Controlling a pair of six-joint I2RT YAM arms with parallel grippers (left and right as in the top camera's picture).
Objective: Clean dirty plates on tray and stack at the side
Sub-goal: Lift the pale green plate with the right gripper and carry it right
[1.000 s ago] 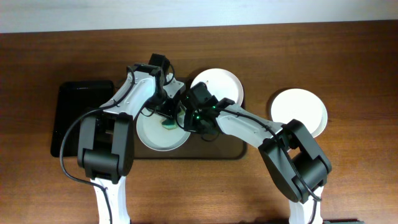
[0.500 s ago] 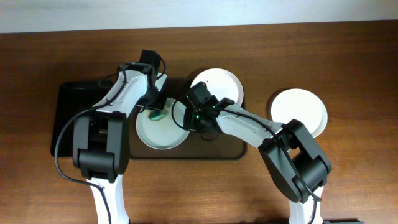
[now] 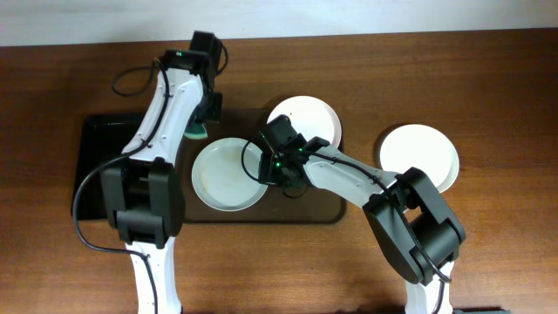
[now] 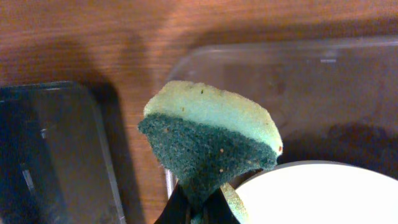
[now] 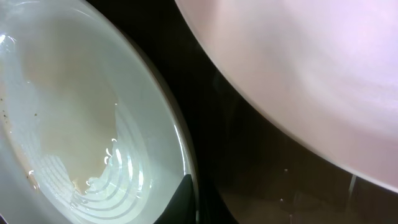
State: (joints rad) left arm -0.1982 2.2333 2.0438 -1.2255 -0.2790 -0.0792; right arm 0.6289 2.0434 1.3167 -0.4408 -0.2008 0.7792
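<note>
Next, my right gripper sets the white plate, which is now on the dark brown tray, down on top of the plate on the bare wooden table point(image 3: 417, 163).
Two pale plates lie on the dark brown tray point(image 3: 261, 215): one front left point(image 3: 225, 174), one at the back point(image 3: 305, 120). A third plate point(image 3: 420, 157) sits on the table to the right. My left gripper point(image 3: 200, 127) is shut on a green sponge point(image 4: 208, 140) and hovers over the tray's back-left corner, beside the front-left plate point(image 4: 311, 193). My right gripper point(image 3: 267, 166) is shut on the right rim of that plate point(image 5: 74, 112). One dark finger point(image 5: 177, 202) shows inside the rim. Water streaks and small specks lie on the plate.
A smaller black tray point(image 3: 105, 166) sits on the wooden table to the left of the brown tray; it also shows in the left wrist view point(image 4: 50, 149). The back plate point(image 5: 298, 68) lies close to my right gripper.
My left gripper has lifted the sponge off the front-left plate and moved back and left to the tray's corner. The right arm has not moved.
</note>
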